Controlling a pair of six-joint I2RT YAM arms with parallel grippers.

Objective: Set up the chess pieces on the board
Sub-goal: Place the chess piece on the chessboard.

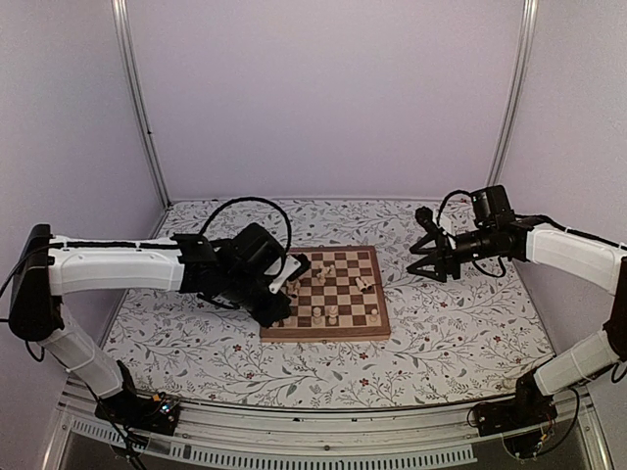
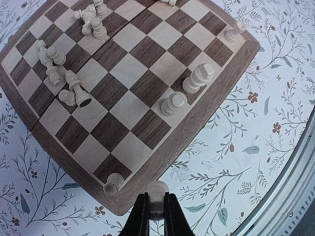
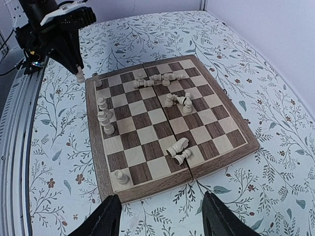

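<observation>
Next, my left gripper releases the pale chess piece on the light near-row square [image 1: 289, 321] [image 2: 130, 151] next to the corner piece.
The board [image 1: 328, 333] lies mid-table with chess pieces [image 1: 331, 314] scattered on it. My left gripper [image 2: 156, 209] is shut on a pale chess piece [image 2: 157, 195], held just over the board's wooden border [image 2: 206, 113] at a corner. A rook [image 2: 113, 184] stands on that corner square. Two taller pieces [image 2: 198, 77] stand along the near row, and several others lie toppled [image 2: 74, 91]. My right gripper [image 3: 160, 211] hangs open and empty, off the board's far-right side [image 1: 428, 266]. In the right wrist view, several pieces [image 3: 177, 146] lie on their sides and the left gripper [image 3: 78, 73] is at the far corner.
A floral-patterned cover [image 1: 441, 333] spreads over the table around the board. Metal rails [image 1: 294, 416] run along the near edge, and pale walls close in the back and sides. The left arm's white link [image 1: 118, 266] reaches in from the left.
</observation>
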